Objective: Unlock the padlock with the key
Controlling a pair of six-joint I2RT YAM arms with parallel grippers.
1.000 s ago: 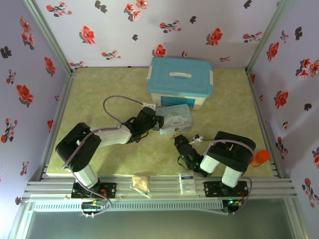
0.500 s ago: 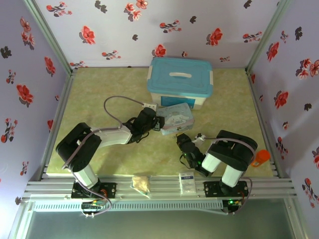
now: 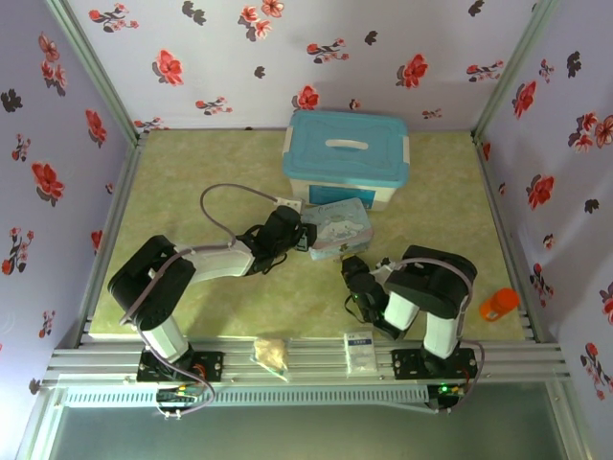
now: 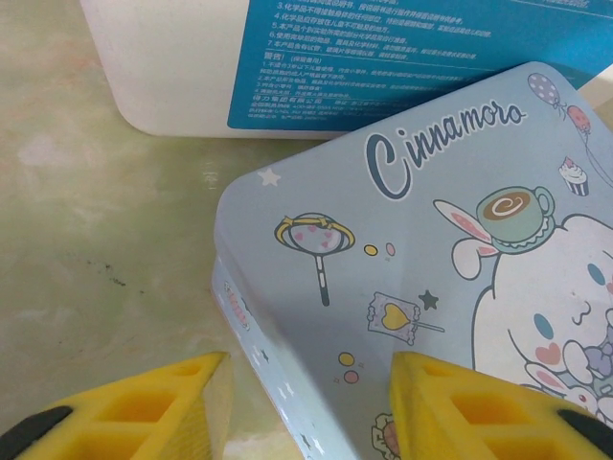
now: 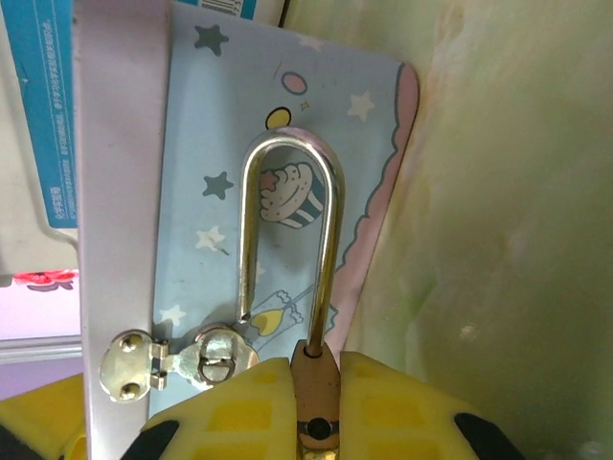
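Note:
Next, my right gripper lets go of the padlock on the table [image 3: 382, 289] between the cartoon tin and the white packet.
My right gripper [image 5: 316, 369] is shut on the brass body of the padlock [image 5: 316, 395]. Its silvery shackle [image 5: 249, 230] stands up in front of the cartoon tin [image 5: 201, 163]; one leg sits in the body, and the other ends free just above the tin's metal hasp [image 5: 177, 364]. In the top view the right gripper [image 3: 352, 271] sits at the near edge of the tin [image 3: 340, 228]. My left gripper [image 4: 308, 374] is open astride the tin's corner [image 4: 287, 278], a gap showing beside its left finger [image 4: 163, 402]. The key is out of view.
A white box with a blue lid [image 3: 345, 153] stands right behind the tin. An orange bottle [image 3: 498, 305] lies at the right edge. Two small packets [image 3: 271, 353] [image 3: 359, 347] rest on the front rail. Flowered walls close in three sides.
The right arm's elbow has swung left and its gripper has edged closer to the tin. The left arm has not moved.

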